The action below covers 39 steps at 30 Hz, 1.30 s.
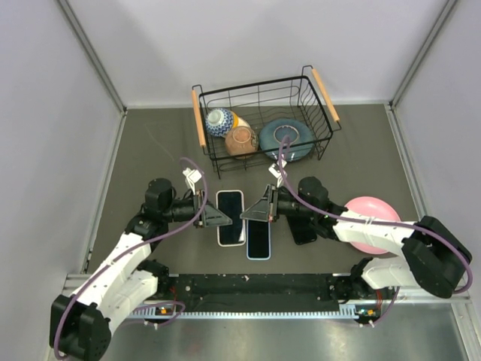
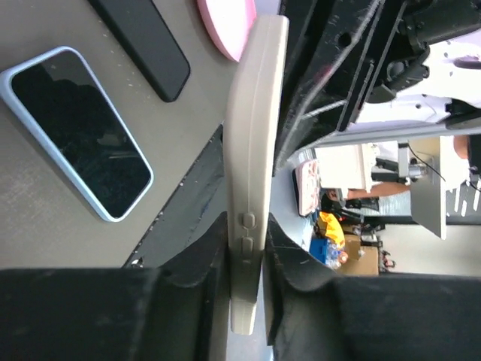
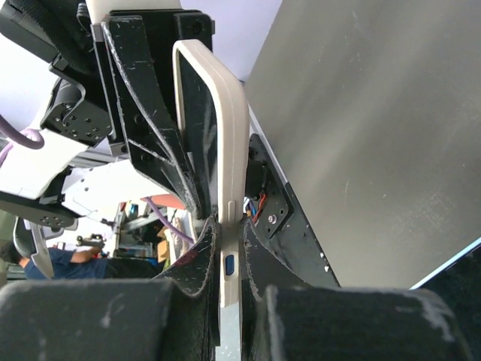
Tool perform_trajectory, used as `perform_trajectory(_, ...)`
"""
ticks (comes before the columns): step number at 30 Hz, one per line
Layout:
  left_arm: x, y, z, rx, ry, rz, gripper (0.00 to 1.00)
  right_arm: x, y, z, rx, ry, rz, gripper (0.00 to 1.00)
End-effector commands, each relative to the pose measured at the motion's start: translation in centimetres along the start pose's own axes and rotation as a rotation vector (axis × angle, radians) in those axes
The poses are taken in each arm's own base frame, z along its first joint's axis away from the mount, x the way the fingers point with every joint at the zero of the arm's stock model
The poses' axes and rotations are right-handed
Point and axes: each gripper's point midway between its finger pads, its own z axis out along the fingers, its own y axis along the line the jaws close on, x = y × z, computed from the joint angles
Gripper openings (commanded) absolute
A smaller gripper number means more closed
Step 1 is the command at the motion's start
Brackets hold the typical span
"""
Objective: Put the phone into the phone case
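Note:
The robot's right gripper should release the beige phone case on the table (image 1: 229, 238) next to the light blue case.
A beige phone case (image 1: 231, 216) with a dark phone screen (image 3: 197, 113) showing inside it is held flat, well above the table. My left gripper (image 1: 224, 219) is shut on its left edge, and my right gripper (image 1: 246, 214) is shut on its right edge. In the left wrist view the case (image 2: 252, 150) runs edge-on between my closed fingers (image 2: 246, 226), its side buttons showing. In the right wrist view the case (image 3: 229, 128) is pinched the same way (image 3: 229, 226). A phone in a light blue case (image 1: 258, 238) lies flat on the table beside it and also shows in the left wrist view (image 2: 79, 131).
A flat black slab (image 1: 303, 234), phone or case, lies under my right arm. A pink plate (image 1: 373, 222) sits at the right. A wire basket (image 1: 326, 96) at the back holds a patterned bowl (image 1: 219, 120), a brown bowl (image 1: 241, 141) and a teal plate (image 1: 286, 139).

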Motion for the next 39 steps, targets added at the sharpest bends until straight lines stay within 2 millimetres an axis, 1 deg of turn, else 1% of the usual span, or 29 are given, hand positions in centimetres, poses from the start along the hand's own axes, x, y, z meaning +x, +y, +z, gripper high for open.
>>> perform_trajectory(1, -1.3, 1.9, -0.4, -0.124, -0.098, 0.007, 0.39, -1.3, 4.0, -0.5, -0.099, -0.045, -0.091, 0.0)
perform_trajectory(2, -1.7, 1.8, -0.6, -0.146, -0.113, 0.044, 0.56, -1.5, 3.8, -0.5, -0.09, -0.056, -0.083, 0.0)
perform_trajectory(3, -2.3, 2.4, -0.9, -0.197, -0.143, 0.057, 0.76, -1.4, 3.7, -0.4, -0.091, -0.057, -0.082, 0.0)
perform_trajectory(4, -2.5, 2.8, -1.3, -0.24, -0.162, 0.073, 0.82, -1.4, 3.5, -0.4, -0.084, -0.055, -0.08, 0.0)
perform_trajectory(5, -2.5, 3.0, -1.9, -0.296, -0.159, 0.087, 0.85, -1.4, 3.4, -0.3, -0.076, -0.054, -0.081, 0.0)
perform_trajectory(6, -2.7, 3.2, -2.4, -0.34, -0.162, 0.089, 0.85, -1.6, 3.3, -0.2, -0.065, -0.057, -0.082, 0.0)
perform_trajectory(7, -3.9, 2.9, -3.0, -0.389, -0.201, 0.118, 0.89, -1.4, 2.7, -0.2, -0.039, -0.049, -0.072, 0.0)
perform_trajectory(8, -3.4, 3.4, -3.6, -0.438, -0.182, 0.118, 0.99, -1.8, 2.3, 0.0, -0.011, -0.066, -0.077, 0.0)
perform_trajectory(9, -3.8, 3.4, -4.1, -0.472, -0.197, 0.129, 0.99, -1.7, 2.0, 0.1, 0.008, -0.068, -0.073, 0.0)
perform_trajectory(10, -4.9, 3.3, -4.9, -0.523, -0.245, 0.155, 0.99, -1.4, 1.2, 0.2, 0.042, -0.06, -0.059, 0.0)
perform_trajectory(12, -5.3, 3.6, -5.9, -0.589, -0.275, 0.171, 0.99, -1.7, 0.3, 0.5, 0.088, -0.09, -0.029, 0.0)
perform_trajectory(13, -5.7, 3.3, -6.4, -0.602, -0.307, 0.195, 0.99, -1.1, -0.2, 0.9, 0.109, -0.08, -0.012, 0.0)
perform_trajectory(14, -6.3, 3.6, -7.1, -0.642, -0.342, 0.214, 0.99, -1.2, -1.1, 1.3, 0.148, -0.107, 0.007, 0.0)
perform_trajectory(15, -6.6, 3.5, -7.4, -0.65, -0.368, 0.234, 0.99, -1.0, -1.6, 1.6, 0.167, -0.111, 0.017, 0.0)
perform_trajectory(16, -6.6, 3.8, -7.7, -0.666, -0.379, 0.243, 0.99, -0.5, -2.0, 2.0, 0.18, -0.104, 0.034, 0.0)
perform_trajectory(17, -6.9, 4.3, -8.0, -0.691, -0.394, 0.257, 0.99, -0.1, -3.1, 2.8, 0.201, -0.096, 0.052, 0.0)
perform_trajectory(18, -7.0, 4.3, -8.1, -0.691, -0.407, 0.276, 0.99, 0.1, -3.3, 3.3, 0.2, -0.089, 0.062, 0.0)
perform_trajectory(19, -6.7, 4.9, -8.2, -0.702, -0.399, 0.283, 0.99, 0.9, -3.6, 3.9, 0.198, -0.058, 0.075, 0.0)
perform_trajectory(20, -6.6, 5.2, -8.3, -0.712, -0.393, 0.299, 0.99, 1.3, -4.4, 4.8, 0.219, -0.028, 0.088, 0.0)
perform_trajectory(22, -6.3, 5.4, -8.3, -0.711, -0.385, 0.301, 0.99, 2.0, -5.4, 5.7, 0.255, -0.007, 0.108, 0.0)
perform_trajectory(23, -6.2, 5.1, -8.1, -0.692, -0.381, 0.308, 0.99, 2.2, -6.3, 6.1, 0.277, -0.003, 0.122, 0.0)
perform_trajectory(25, -6.2, 4.5, -7.9, -0.662, -0.379, 0.328, 0.99, 2.5, -7.0, 6.3, 0.306, -0.016, 0.147, 0.0)
perform_trajectory(29, -6.2, 4.2, -7.9, -0.651, -0.392, 0.343, 0.99, 3.7, -8.4, 6.4, 0.366, -0.023, 0.162, 0.0)
perform_trajectory(30, -6.1, 4.2, -7.8, -0.64, -0.386, 0.344, 0.99, 4.1, -9.1, 6.5, 0.387, -0.014, 0.168, 0.03)
perform_trajectory(32, -6.1, 4.2, -7.7, -0.639, -0.382, 0.343, 0.99, 4.5, -10.0, 6.4, 0.41, -0.018, 0.187, 0.07)
perform_trajectory(35, -6.1, 4.2, -7.6, -0.636, -0.376, 0.345, 0.99, 4.3, -10.7, 6.3, 0.433, -0.035, 0.186, 0.11)
perform_trajectory(36, -6.0, 4.2, -7.6, -0.635, -0.372, 0.343, 0.99, 4.5, -11.3, 6.1, 0.464, -0.023, 0.175, 0.13)
perform_trajectory(37, -6.0, 4.2, -7.6, -0.635, -0.372, 0.343, 0.99, 4.3, -11.0, 6.2, 0.464, -0.022, 0.164, 0.14)
perform_trajectory(39, -6.1, 4.1, -7.6, -0.633, -0.375, 0.346, 0.99, 4.1, -11.1, 6.0, 0.484, -0.021, 0.144, 0.16)
